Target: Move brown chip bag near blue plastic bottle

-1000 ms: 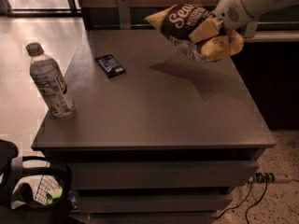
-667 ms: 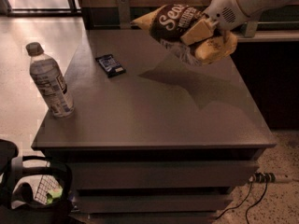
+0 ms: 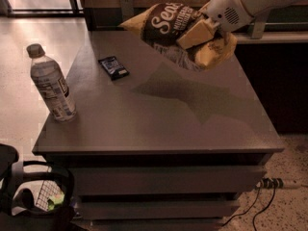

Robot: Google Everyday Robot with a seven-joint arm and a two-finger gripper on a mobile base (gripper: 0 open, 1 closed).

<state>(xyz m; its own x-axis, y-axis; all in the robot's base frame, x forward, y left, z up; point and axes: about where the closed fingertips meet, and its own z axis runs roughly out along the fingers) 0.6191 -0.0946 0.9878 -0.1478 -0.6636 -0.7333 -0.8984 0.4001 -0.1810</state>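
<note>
My gripper needs to set the brown chip bag down and let go of it on the grey table's front part (image 3: pixel 133 104), beside the whitish-grey plastic bottle.
The brown chip bag (image 3: pixel 168 25), dark brown with white script and yellow-tan ends, hangs in the air above the far middle of the grey table (image 3: pixel 159 124). My gripper (image 3: pixel 201 32) comes in from the upper right and is shut on the bag's right part. The whitish-grey plastic bottle (image 3: pixel 50 84), with a pale cap and printed label, stands upright near the table's front left corner, well apart from the bag.
A small flat dark-blue packet (image 3: pixel 113 67) lies on the table between the bag and the bottle. A dark counter runs along the back right. A black wire basket (image 3: pixel 36 196) sits on the floor at lower left; cables (image 3: pixel 262 196) lie at lower right.
My gripper has carried the chip bag to the left, and its shadow on the table has shifted left with it. Bottle and packet have not moved.
</note>
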